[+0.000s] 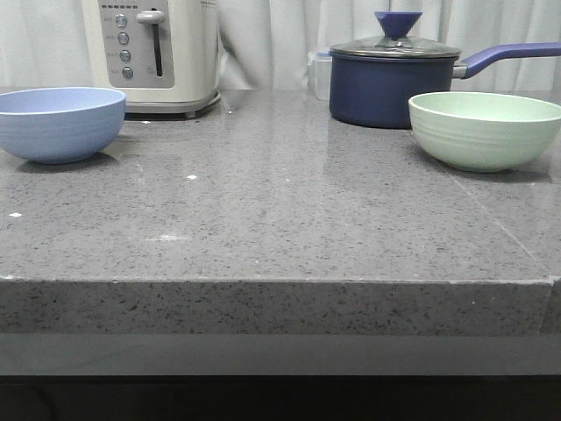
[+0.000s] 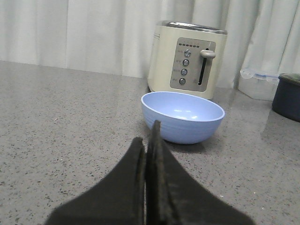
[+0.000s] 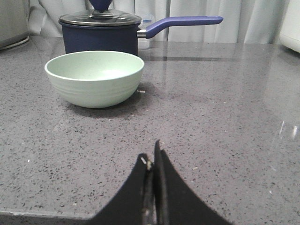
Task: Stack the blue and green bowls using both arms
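Note:
I should close my right gripper on the rim of the green bowl (image 1: 549, 107) (image 3: 141, 64), at the side that is farthest away from the blue bowl.
The blue bowl (image 1: 60, 123) stands upright on the grey stone counter at the far left; it also shows in the left wrist view (image 2: 182, 116). The green bowl (image 1: 485, 130) stands upright at the far right and shows in the right wrist view (image 3: 94, 77). The two bowls are far apart and both look empty. My left gripper (image 2: 148, 133) is shut and empty, low over the counter, a short way before the blue bowl. My right gripper (image 3: 151, 157) is shut and empty, well short of the green bowl. Neither arm shows in the front view.
A cream toaster (image 1: 158, 53) stands behind the blue bowl. A dark navy lidded saucepan (image 1: 392, 81) with a long handle stands just behind the green bowl, with a clear plastic container (image 1: 319, 74) beside it. The counter's front edge (image 1: 263, 282) runs across the front view.

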Controlling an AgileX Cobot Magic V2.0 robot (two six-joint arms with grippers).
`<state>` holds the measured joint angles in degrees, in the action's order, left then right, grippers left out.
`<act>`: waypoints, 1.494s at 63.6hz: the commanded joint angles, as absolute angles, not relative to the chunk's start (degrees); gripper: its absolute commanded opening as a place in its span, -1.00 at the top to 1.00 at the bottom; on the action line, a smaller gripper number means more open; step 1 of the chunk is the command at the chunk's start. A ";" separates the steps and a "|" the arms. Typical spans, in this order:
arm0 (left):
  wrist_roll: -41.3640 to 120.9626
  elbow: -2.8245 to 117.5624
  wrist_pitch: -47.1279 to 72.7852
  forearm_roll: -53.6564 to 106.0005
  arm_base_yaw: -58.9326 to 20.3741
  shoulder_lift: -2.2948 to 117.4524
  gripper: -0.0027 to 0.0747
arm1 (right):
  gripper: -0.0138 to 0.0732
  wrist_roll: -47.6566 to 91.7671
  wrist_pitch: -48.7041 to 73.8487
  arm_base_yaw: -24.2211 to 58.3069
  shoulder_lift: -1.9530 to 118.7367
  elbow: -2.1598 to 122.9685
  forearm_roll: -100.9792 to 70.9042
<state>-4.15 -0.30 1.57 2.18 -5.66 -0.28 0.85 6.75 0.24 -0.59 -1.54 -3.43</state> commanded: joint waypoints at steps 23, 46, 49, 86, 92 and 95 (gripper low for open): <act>-4.54 -0.56 -2.78 2.59 -5.71 -1.25 0.98 | 0.83 1.14 1.98 0.00 -1.69 -0.63 -2.79; -4.54 -0.56 -4.21 2.59 -5.71 -1.25 0.98 | 0.83 1.14 1.59 0.07 -1.69 -0.63 -2.79; -4.54 -0.45 -5.12 2.59 -5.71 -1.25 0.98 | 0.83 1.14 1.52 0.07 -1.69 -0.63 -2.79; -4.37 33.13 20.80 2.36 -5.71 10.69 0.98 | 0.83 1.14 21.63 0.07 7.25 30.89 -2.73; -4.37 39.38 26.81 2.36 -5.71 15.85 0.98 | 0.83 1.14 24.86 0.07 12.14 35.71 -2.73; -4.37 41.59 29.28 2.36 -5.71 18.20 0.98 | 0.83 1.14 26.57 0.07 14.59 37.56 -2.73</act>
